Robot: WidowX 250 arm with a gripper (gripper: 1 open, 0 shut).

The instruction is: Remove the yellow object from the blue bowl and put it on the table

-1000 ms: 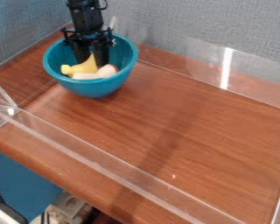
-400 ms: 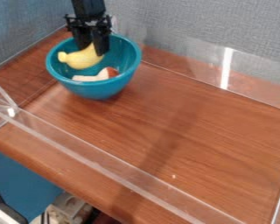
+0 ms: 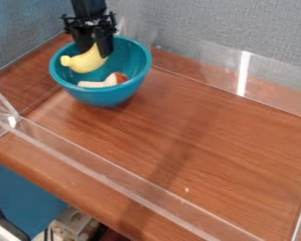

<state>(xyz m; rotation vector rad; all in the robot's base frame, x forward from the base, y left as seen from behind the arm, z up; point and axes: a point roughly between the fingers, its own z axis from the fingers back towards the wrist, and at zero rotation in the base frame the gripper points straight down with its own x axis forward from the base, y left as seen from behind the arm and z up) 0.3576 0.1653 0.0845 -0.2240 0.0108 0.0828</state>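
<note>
The yellow object, hanging just inside the bowl's rim, will be released by my gripper on the open table point(image 3: 198, 110) between the blue bowl and the white streak.
The blue bowl point(image 3: 118, 93) stands at the far left corner of the table point(image 3: 198, 141). My black gripper point(image 3: 95, 54) comes down from above into the bowl's left half. It is shut on the yellow object point(image 3: 79, 63), a small curved banana that hangs from the fingers at about rim height, just inside the left rim. The fingertips are partly hidden behind the banana.
A cream toy point(image 3: 99, 84) with a reddish part lies on the bowl's floor. Low clear acrylic walls point(image 3: 246, 73) border the table, with a front wall point(image 3: 109, 174) near me. A grey backdrop stands right behind the bowl.
The gripper has lifted a little, and the banana has come up with it from the bowl's floor to rim height. The bowl has shifted slightly to the right.
</note>
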